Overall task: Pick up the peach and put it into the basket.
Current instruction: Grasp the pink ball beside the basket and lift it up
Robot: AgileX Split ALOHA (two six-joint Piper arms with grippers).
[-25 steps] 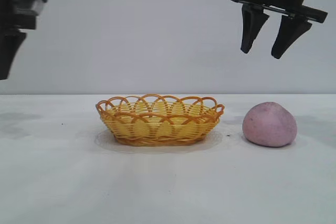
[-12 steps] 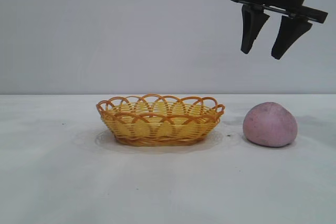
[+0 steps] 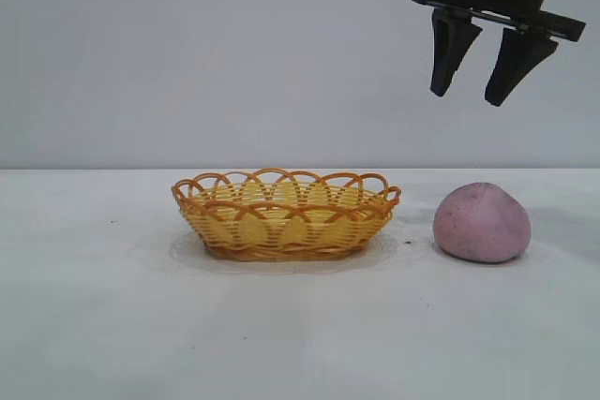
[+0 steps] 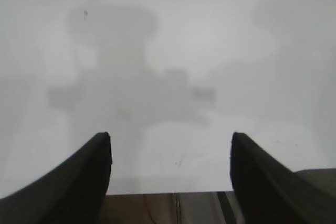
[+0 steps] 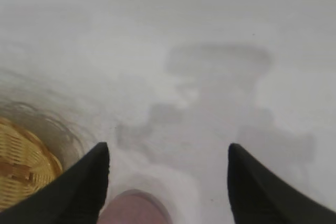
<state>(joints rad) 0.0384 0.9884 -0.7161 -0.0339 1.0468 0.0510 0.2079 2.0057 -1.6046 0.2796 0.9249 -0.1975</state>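
Note:
I will next move my right gripper down to the top of the pinkish-purple peach [image 3: 483,190] beside the basket and close it there.
The pinkish-purple peach [image 3: 481,222] rests on the white table to the right of the yellow woven basket [image 3: 285,214]. High above the peach hangs my right gripper [image 3: 466,96], open and empty, fingers pointing down. From the right wrist, the peach [image 5: 134,209] shows far below the right gripper [image 5: 168,148], with the basket [image 5: 21,163] off to one side. The left gripper [image 4: 170,137] is open over bare table in its wrist view and is out of the exterior view.
The white table [image 3: 300,325] spreads wide around both objects. The table's edge [image 4: 168,193] shows below the left gripper's fingers in the left wrist view. A plain grey wall stands behind.
The left arm, visible at the exterior view's left edge one second ago, has left that view. The right gripper, peach and basket have not moved.

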